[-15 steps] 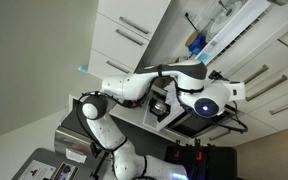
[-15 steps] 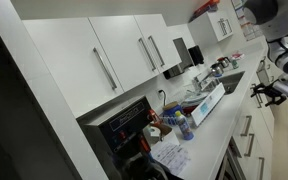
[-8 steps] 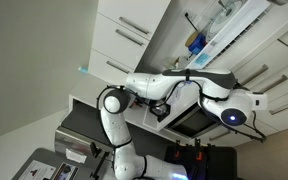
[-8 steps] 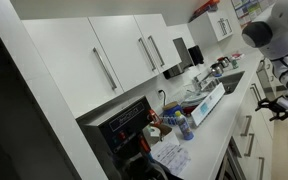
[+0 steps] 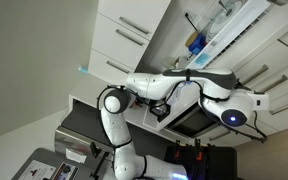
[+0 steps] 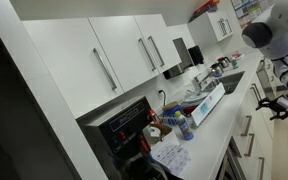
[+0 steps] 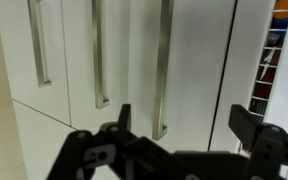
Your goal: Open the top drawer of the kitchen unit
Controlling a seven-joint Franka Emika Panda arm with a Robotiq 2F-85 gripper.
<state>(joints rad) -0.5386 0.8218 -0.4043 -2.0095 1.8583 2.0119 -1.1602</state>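
Observation:
Next, my gripper closes on the top drawer's silver bar handle [image 7: 162, 105], because that white drawer front is closest to the countertop with bottles.
In the wrist view my gripper [image 7: 182, 116] is open and empty, its two dark fingers spread wide. Between them, a short way off, is a closed white drawer front [image 7: 194, 70] with a slim silver bar handle [image 7: 162, 68]. I cannot tell whether this one is the top drawer. Similar closed fronts with bar handles [image 7: 99, 55] lie beside it. The white kitchen unit [image 5: 124, 35] fills both exterior views, and my arm reaches across it to the gripper [image 5: 254, 100]. The gripper also shows at the frame edge in an exterior view [image 6: 280, 104].
A wire dish rack [image 7: 274, 60] is at the edge of the wrist view. The black oven [image 5: 196, 122] sits just behind my forearm. A counter with bottles and papers [image 6: 179, 125] and white doors with bar handles [image 6: 104, 70] show in an exterior view.
Between one second and half a second ago my gripper moved down. Since then nothing has visibly moved.

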